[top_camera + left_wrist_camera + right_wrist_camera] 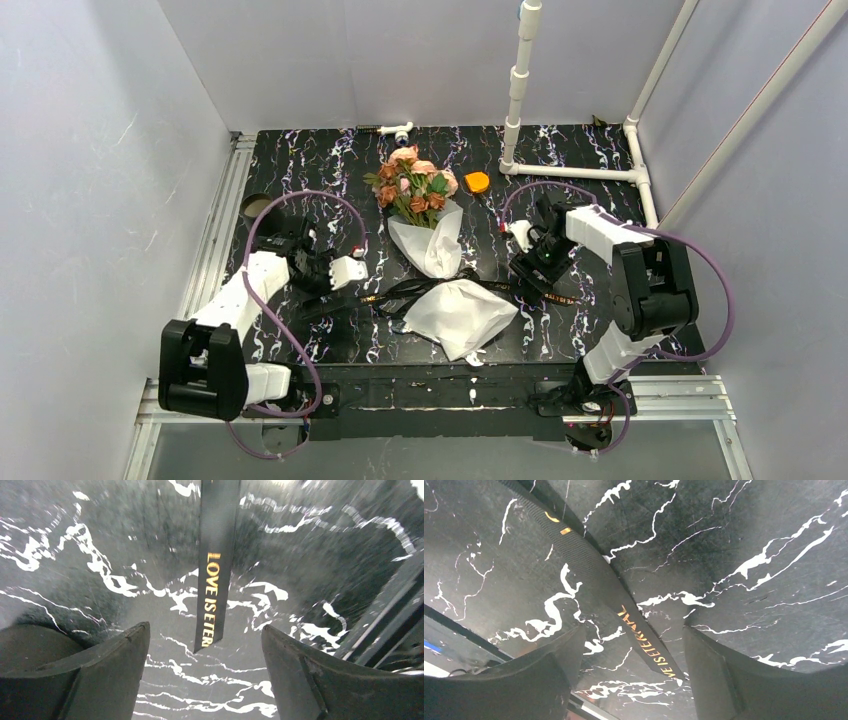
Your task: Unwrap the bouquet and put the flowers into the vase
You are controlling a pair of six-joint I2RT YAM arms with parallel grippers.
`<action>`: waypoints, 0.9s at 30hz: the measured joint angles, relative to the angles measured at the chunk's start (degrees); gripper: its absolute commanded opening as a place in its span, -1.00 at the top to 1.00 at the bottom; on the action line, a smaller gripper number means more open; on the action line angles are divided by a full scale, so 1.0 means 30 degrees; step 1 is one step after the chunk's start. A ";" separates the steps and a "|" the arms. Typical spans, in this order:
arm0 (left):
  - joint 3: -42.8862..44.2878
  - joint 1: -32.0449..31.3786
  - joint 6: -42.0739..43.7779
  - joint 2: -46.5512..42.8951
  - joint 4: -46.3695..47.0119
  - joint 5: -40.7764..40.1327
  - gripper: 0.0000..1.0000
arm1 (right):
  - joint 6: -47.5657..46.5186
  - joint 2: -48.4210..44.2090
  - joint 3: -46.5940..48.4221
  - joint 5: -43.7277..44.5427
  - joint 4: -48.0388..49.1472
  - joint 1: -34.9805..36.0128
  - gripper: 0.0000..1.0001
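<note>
The black ribbon (494, 286) cinches the white wrap; next I will grip it and pull it away from the wrap with my right gripper.
The bouquet lies in the middle of the table, with its pink, peach and rust-orange flowers (413, 183) pointing to the back. Its white paper wrap (457, 312) is pinched in at the middle and flares out toward the front. The black lettered ribbon (400, 293) stretches left and right across the wrap. One ribbon end (216, 580) lies flat on the table between the fingers (116, 664) of my left gripper (205, 645), which is open. The other end (634, 625) lies between the spread fingers of my right gripper (634, 650), also open. The vase (258, 206) stands at the table's left edge, behind my left gripper (322, 283).
A white pipe post (516, 90) rises at the back right, with a pipe (590, 172) running along the table to the right wall. An orange tape measure (477, 182) lies beside the flowers. A small white fitting (398, 130) sits at the back edge. A metal rail (213, 225) borders the left side.
</note>
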 measured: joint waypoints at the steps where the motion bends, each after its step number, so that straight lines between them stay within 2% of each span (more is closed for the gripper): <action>1: 0.0284 -0.0022 -0.0102 -0.0211 -0.0211 0.0743 -0.64 | -0.0204 -0.0080 0.0007 -0.0044 0.0007 0.0051 -0.64; 6: 0.0831 -0.0911 -0.1115 -0.0525 -0.0051 0.3045 -0.62 | -0.0918 -0.0240 0.0022 -0.0546 0.0160 0.0670 -0.62; 14: 0.0138 -0.3774 -0.2878 0.0532 0.2331 0.3089 -0.55 | -0.1341 0.0831 0.1064 -0.0801 0.0925 0.2113 -0.44; 18: 0.0109 -0.4218 -0.3759 0.1756 0.3512 0.2652 -0.55 | -0.1464 0.1384 0.1617 -0.0605 0.1282 0.2725 -0.31; 21: -0.0066 -0.4415 -0.4124 0.2193 0.4561 0.2040 -0.48 | -0.1705 0.1413 0.1617 -0.0270 0.1443 0.3155 -0.03; 24: -0.0219 -0.4568 -0.4124 0.2470 0.5064 0.1399 -0.28 | -0.1931 0.1370 0.1399 0.0095 0.1843 0.3534 0.35; 27: -0.0277 -0.4626 -0.4065 0.2849 0.5231 0.0991 -0.13 | -0.1865 0.1209 0.1049 0.0452 0.2295 0.3759 0.60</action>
